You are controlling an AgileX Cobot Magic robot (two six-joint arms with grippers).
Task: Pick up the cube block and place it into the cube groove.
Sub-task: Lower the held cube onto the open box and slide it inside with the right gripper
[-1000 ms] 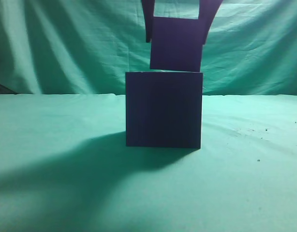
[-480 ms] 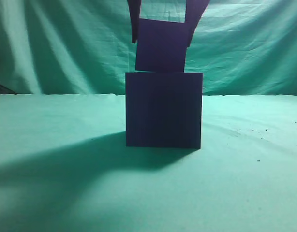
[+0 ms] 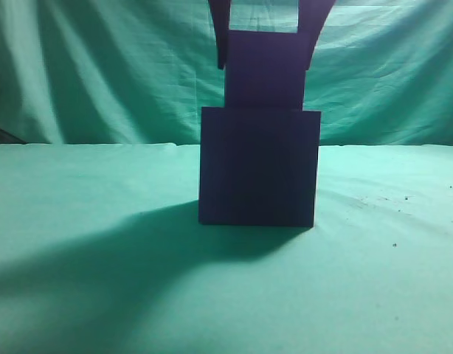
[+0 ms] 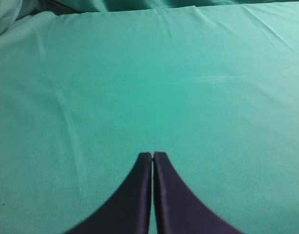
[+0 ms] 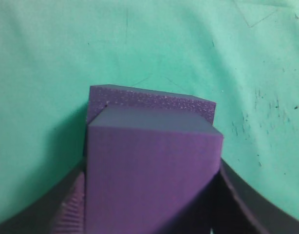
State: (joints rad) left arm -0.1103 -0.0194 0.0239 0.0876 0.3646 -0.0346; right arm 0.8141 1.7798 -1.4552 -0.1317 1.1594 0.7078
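Note:
Next, my right gripper lets go of the cube block while its upper part still sticks out above the top rim of the cube groove [image 3: 277, 151] [image 5: 150, 148], and the block then drops in.
The cube groove [image 3: 259, 166] is a large dark navy-purple block standing mid-table. The cube block [image 3: 263, 70] is held directly above it, its lower edge at the groove's top rim. My right gripper [image 3: 265, 44] is shut on the cube block, one finger on each side. In the right wrist view the cube block [image 5: 152, 175] fills the space between the fingers of the right gripper [image 5: 149, 195], with the groove's foam rim [image 5: 149, 100] showing just beyond it. My left gripper [image 4: 152, 156] is shut and empty over bare green cloth.
Green cloth [image 3: 94, 280] covers the table and hangs as a backdrop. A broad shadow lies left of the groove. Dark specks dot the cloth [image 3: 392, 199] at the right.
The right gripper with the cube block moved down, so the cube now meets the groove's top. The groove block shifted slightly to the right.

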